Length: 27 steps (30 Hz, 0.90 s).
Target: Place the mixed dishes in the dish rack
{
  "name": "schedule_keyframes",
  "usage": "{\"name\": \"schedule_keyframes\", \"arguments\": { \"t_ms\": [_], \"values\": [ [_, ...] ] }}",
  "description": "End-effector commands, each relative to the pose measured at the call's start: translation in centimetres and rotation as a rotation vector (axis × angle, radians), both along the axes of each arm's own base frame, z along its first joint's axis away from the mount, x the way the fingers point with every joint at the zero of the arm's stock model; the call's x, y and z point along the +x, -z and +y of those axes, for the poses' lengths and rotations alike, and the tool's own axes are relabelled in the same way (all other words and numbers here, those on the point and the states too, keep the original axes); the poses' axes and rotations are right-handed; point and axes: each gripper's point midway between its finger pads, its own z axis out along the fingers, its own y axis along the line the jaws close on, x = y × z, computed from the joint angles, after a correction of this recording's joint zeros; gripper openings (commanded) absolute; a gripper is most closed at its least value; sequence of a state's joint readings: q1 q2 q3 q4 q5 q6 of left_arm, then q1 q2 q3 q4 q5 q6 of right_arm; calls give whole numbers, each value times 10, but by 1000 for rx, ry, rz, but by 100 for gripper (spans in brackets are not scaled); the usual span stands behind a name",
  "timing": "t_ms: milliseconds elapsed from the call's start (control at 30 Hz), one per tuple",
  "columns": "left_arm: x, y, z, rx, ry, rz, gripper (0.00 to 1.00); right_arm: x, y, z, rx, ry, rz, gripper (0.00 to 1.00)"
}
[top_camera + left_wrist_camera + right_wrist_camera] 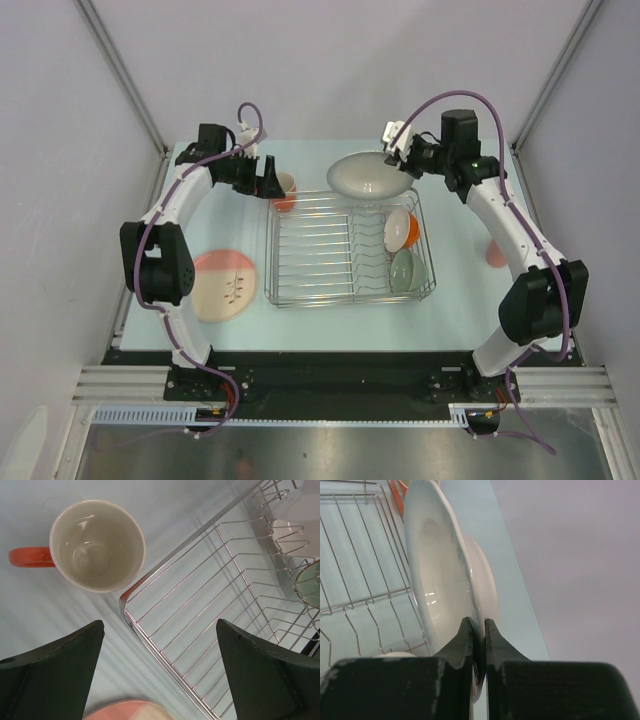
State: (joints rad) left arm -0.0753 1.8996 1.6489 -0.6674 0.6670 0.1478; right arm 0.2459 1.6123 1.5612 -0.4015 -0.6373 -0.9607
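Note:
My right gripper needs to put the white bowl down inside the rack's far edge (365, 203) (420, 609), just past the orange-and-white bowl.
My right gripper (402, 160) is shut on the rim of the white bowl (368, 176), holding it above the far edge of the silver wire dish rack (345, 296); in the right wrist view the white bowl stands on edge between the fingers. The orange-and-white bowl (400, 229) and pale green bowl (408, 270) stand in the rack's right end. My left gripper (268, 182) is open, just left of the orange mug (285, 190), which stands upright outside the rack's far left corner (97, 545). The pink plate with twig mark (224, 285) lies left of the rack.
A pink item (496, 252), partly hidden behind the right arm, sits at the table's right edge. Grey walls close in on both sides. The rack's left and middle slots hold nothing.

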Motion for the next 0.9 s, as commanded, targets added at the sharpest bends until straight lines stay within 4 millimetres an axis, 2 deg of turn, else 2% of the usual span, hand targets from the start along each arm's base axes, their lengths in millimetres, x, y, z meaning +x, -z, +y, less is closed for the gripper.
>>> {"name": "schedule_keyframes", "arguments": {
  "t_ms": [0, 200, 667, 867],
  "values": [
    [-3, -30, -1, -33, 13, -69, 100, 13, -52, 6, 70, -32, -187, 0],
    [-3, -30, -1, -37, 15, -68, 100, 23, -37, 1, 79, -20, -155, 0],
    [-3, -28, 0, -41, 17, -62, 100, 24, -6, 2, 76, -22, -86, 0],
    [-3, -27, 0, -43, 17, -58, 100, 23, 14, 1, 64, -19, -38, 0]
  ]
}}
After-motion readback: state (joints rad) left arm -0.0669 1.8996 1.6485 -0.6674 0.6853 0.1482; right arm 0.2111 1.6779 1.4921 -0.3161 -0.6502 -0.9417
